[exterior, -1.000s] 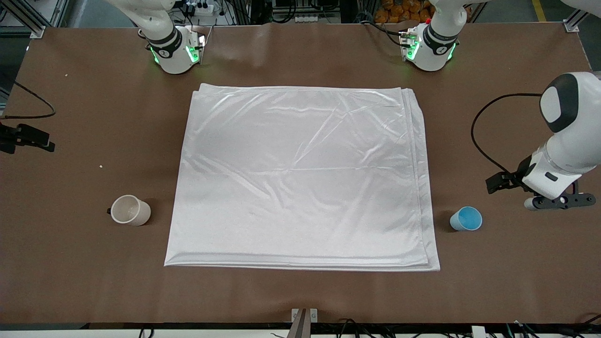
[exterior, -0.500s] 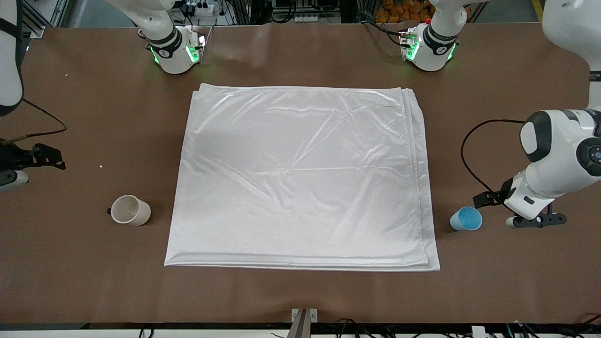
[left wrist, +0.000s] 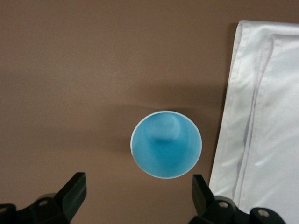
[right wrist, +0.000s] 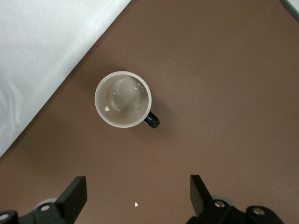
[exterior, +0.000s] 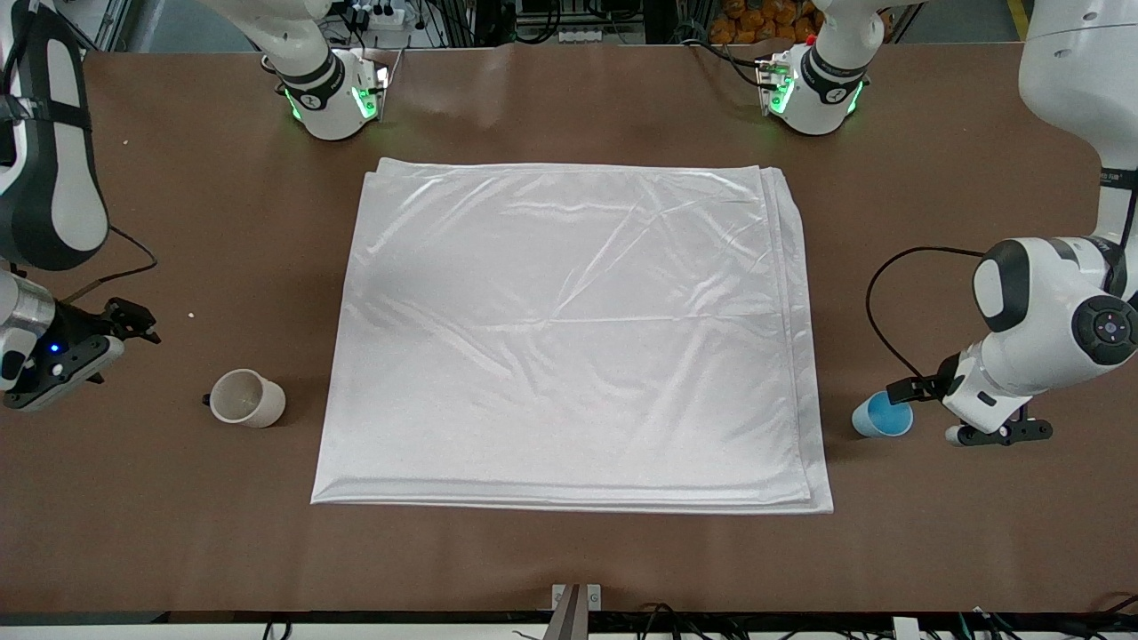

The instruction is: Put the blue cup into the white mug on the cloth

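The white mug's dark handle (exterior: 207,400) (right wrist: 153,121) is next for my right gripper, which should go there and close on it.
The blue cup (exterior: 882,415) stands upright on the bare table just off the cloth's (exterior: 569,338) edge, toward the left arm's end. My left gripper (exterior: 994,433) hovers over the table beside the cup, open and empty; in the left wrist view the cup (left wrist: 166,144) lies just ahead of the gripper (left wrist: 138,196). The white mug (exterior: 247,398) stands upright on the bare table off the cloth, toward the right arm's end. My right gripper (exterior: 40,387) is over the table beside the mug, open and empty. In the right wrist view the mug (right wrist: 123,99) is ahead of the gripper (right wrist: 138,196).
The cloth lies flat in the middle of the brown table (exterior: 569,560), between the two cups. Its layered edge (left wrist: 252,116) is close beside the blue cup. A small white crumb (right wrist: 135,204) lies on the table near the right gripper.
The left gripper has moved in toward the blue cup and closer to the front camera. The right arm has come into view and moved toward the mug. Cups and cloth have not moved.
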Tool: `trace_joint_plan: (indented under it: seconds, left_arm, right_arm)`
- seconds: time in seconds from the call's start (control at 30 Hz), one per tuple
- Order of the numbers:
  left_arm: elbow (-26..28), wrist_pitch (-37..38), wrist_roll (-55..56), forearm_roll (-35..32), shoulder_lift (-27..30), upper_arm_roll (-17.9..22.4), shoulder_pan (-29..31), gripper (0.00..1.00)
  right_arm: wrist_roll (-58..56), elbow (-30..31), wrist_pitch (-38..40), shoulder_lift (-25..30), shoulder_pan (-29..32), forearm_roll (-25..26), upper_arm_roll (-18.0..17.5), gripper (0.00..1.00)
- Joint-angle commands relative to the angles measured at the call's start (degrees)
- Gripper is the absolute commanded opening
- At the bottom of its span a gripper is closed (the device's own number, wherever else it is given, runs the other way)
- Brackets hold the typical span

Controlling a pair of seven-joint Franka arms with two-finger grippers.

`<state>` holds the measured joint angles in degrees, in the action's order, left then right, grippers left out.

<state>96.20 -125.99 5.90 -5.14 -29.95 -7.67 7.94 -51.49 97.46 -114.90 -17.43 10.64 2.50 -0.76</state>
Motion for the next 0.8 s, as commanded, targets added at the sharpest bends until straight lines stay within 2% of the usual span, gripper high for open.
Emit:
trace_joint_plan:
  seconds: [0.0, 0.43, 0.63, 0.77]
  left_arm:
    - [-2.4, 0.1, -1.6, -1.5, -2.7, -0.2, 0.7, 1.00]
    - [-4.4, -2.5, -5.5, -1.5, -7.2, -0.2, 2.3, 1.00]
    - [-4.5, -3.3, -5.7, -1.5, -7.8, -0.2, 2.4, 1.00]
    - [-4.5, -3.3, -5.7, -1.5, -7.9, -0.2, 2.3, 0.86]
  right_arm:
    - [-6.9, 1.9, -2.7, -0.6, 0.5, 0.9, -0.4, 0.98]
    - [-27.3, 1.9, -8.7, -7.1, 1.3, 0.8, -0.4, 1.00]
    - [-30.7, 1.9, -10.3, -9.3, 1.3, 0.6, -0.5, 1.00]
    - [-34.5, 1.9, -10.6, -10.4, 0.9, 0.6, -0.5, 1.00]
